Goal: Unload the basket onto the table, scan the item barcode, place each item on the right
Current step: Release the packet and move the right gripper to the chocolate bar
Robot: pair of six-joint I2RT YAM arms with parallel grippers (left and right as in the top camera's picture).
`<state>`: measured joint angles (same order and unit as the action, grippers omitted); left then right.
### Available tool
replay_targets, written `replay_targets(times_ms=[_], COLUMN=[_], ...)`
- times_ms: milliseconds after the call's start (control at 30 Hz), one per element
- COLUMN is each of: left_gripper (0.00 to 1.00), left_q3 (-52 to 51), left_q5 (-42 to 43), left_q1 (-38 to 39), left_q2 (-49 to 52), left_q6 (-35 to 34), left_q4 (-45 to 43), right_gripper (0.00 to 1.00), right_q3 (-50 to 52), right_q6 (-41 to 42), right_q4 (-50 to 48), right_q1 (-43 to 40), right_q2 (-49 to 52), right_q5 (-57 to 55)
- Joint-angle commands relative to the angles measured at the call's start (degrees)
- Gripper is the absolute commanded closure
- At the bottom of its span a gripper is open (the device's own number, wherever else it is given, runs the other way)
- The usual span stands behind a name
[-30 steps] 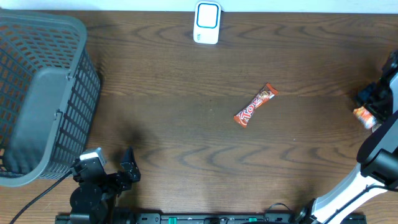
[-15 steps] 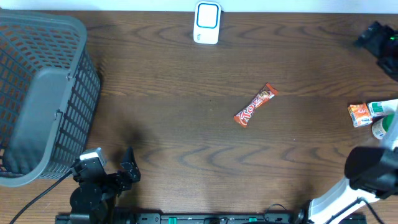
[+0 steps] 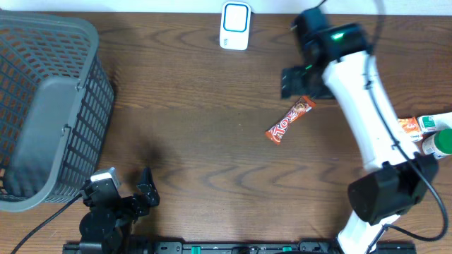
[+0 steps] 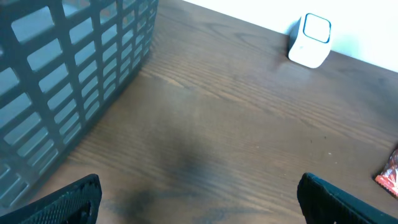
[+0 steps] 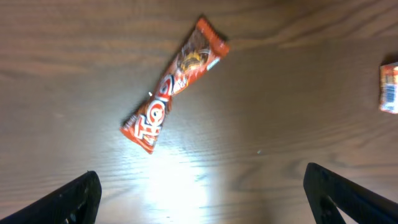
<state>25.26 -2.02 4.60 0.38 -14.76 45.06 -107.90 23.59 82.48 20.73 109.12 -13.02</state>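
My right gripper is going to grab the orange-red candy bar [image 3: 289, 120] [image 5: 170, 86] near its end closer to the basket. It will close there across the bar's width.
The item, an orange-red candy bar [image 3: 289, 120], lies diagonally on the wooden table near the middle. The right wrist view shows the candy bar [image 5: 172, 86] too, printed side up. A white scanner [image 3: 235, 25] stands at the far edge, also visible as the scanner [image 4: 310, 41] in the left wrist view. My right gripper [image 3: 299, 80] hovers just beyond the bar's far end. It is open, and the right gripper [image 5: 208, 208] holds nothing. My left gripper [image 3: 127, 187] rests open at the near left; the left gripper [image 4: 199, 202] holds nothing.
A grey mesh basket [image 3: 42, 106] fills the left side and shows as the basket [image 4: 68, 68] close to the left arm. An orange packet [image 3: 408, 128] and green-and-white containers [image 3: 436, 134] lie at the right edge. The white right arm [image 3: 364, 106] stretches over the table's right half.
The right arm has swung from the right edge, near the orange packet, in over the table to hover by the candy bar. The left arm has not moved.
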Motion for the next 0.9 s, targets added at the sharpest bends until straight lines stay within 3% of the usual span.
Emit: replay_targets(times_ms=[0, 133, 300, 500, 700, 867], left_gripper=[0.02, 0.02, 0.02, 0.02, 0.02, 0.02], left_q3=[0.09, 0.09, 0.09, 0.09, 0.09, 0.09], left_q5=[-0.11, -0.11, -0.11, -0.11, -0.11, -0.11], left_q1=[0.2, 0.2, 0.2, 0.2, 0.2, 0.2], left_q2=[-0.04, -0.04, -0.04, -0.04, -0.04, -0.04], left_q6=[0.76, 0.76, 0.76, 0.76, 0.76, 0.76], left_q4=[-0.07, -0.07, -0.07, -0.07, -0.07, -0.07], right_gripper=[0.01, 0.01, 0.07, 0.08, 0.08, 0.09], right_q3=[7.89, 16.55, 19.91, 22.95, 29.44, 34.82], right_q6=[2.14, 10.08, 30.51, 48.76, 49.18, 42.51], right_q4=[-2.99, -5.92, -10.49, -18.64, -25.42, -35.26], right_q1=[6.4, 11.32, 10.82, 11.76, 11.85, 10.8], right_q2=[-0.11, -0.09, -0.09, -0.04, -0.04, -0.04], right_q5=[-15.28, -10.88, 10.62, 7.39, 7.15, 10.27])
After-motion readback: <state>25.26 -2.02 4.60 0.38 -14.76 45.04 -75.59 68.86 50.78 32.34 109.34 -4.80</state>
